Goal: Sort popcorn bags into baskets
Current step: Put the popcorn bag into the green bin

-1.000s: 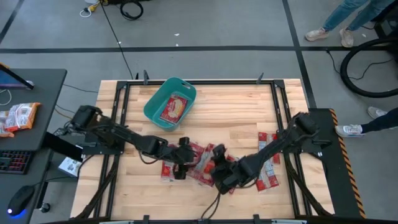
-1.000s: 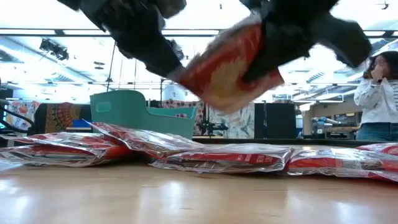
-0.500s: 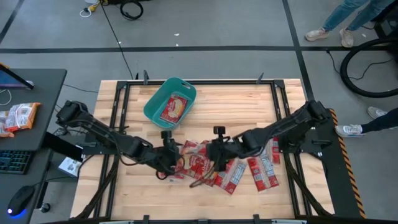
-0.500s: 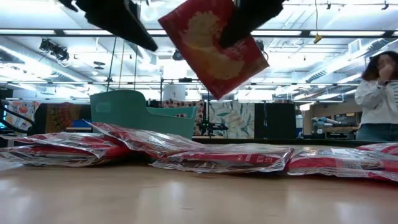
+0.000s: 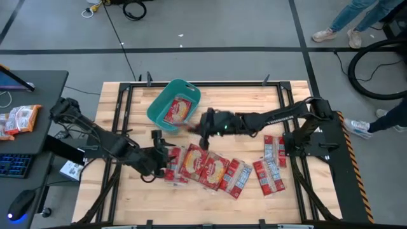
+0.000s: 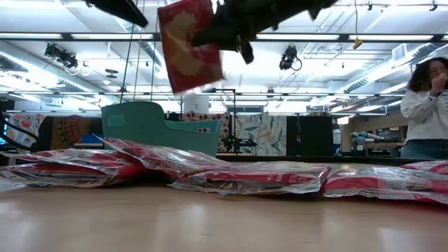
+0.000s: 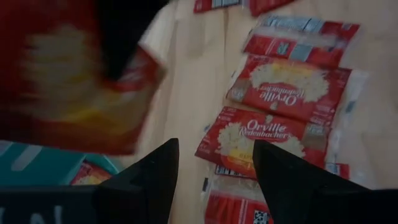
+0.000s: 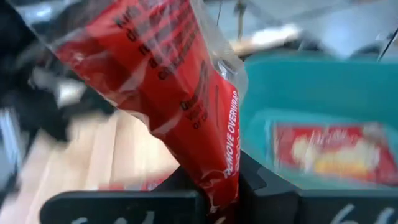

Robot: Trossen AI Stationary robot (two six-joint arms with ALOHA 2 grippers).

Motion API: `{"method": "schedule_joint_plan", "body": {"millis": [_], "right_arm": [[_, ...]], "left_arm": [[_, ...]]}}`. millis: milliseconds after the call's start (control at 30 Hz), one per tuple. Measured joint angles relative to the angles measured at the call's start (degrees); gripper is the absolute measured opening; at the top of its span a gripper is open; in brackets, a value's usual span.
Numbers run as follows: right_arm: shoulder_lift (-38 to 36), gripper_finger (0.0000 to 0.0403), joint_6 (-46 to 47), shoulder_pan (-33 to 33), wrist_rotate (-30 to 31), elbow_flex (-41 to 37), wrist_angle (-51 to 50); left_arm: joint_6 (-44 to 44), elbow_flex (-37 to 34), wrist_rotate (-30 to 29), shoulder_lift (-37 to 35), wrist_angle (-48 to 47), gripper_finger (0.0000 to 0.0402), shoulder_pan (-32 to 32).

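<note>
Next, my left gripper will grab the red bag with popcorn print showing, closest to my left gripper, by the bag's near end [image 5: 187,173] [image 7: 314,148] beside its clear wrap.
My right gripper [image 5: 203,126] is shut on a red popcorn bag [image 6: 185,42], high over the table just to the near right of the teal basket [image 5: 159,108]. One red bag [image 5: 178,111] lies flat inside the basket. My left gripper [image 5: 163,157] hovers open, lower and toward the table's left, at the left end of a row of several red bags [image 5: 213,170] lying flat on the wood. In the left wrist view its fingers [image 7: 149,183] stand apart over these bags [image 7: 273,134], touching none. My right gripper [image 8: 217,190] pinches one long side of the red bag [image 8: 219,168] between its two fingers. The bag is lifted clear of the table and sticks out past the fingers toward the basket [image 8: 311,81], tilted in the low view, its clear wrap creased.
More red bags lie near the table's right edge [image 5: 275,147] and near right [image 5: 267,175]. A dark frame [image 5: 127,95] borders the wooden top. A desk with orange-and-white packets [image 5: 19,117] stands to the left. A person [image 6: 427,105] is in the room beyond.
My right gripper has risen from the bag row and swung toward the far left, toward the basket, carrying the red bag from just above the pile to high in the air. My left gripper has drawn back toward the table's left.
</note>
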Motion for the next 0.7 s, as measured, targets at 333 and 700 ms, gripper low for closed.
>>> {"method": "schedule_joint_plan", "body": {"millis": [333, 700], "right_arm": [[6.37, 0.0033, 2.71, -5.81, 0.34, -2.32, 24.76], [21.07, 0.0033, 9.75, -9.25, 0.88, 5.47, 37.25]], "left_arm": [[1.76, 0.04, -2.72, -6.88, 0.84, 0.0210, -1.51], [1.48, 0.04, -2.49, -7.87, 0.74, 0.0210, -1.94]]}}
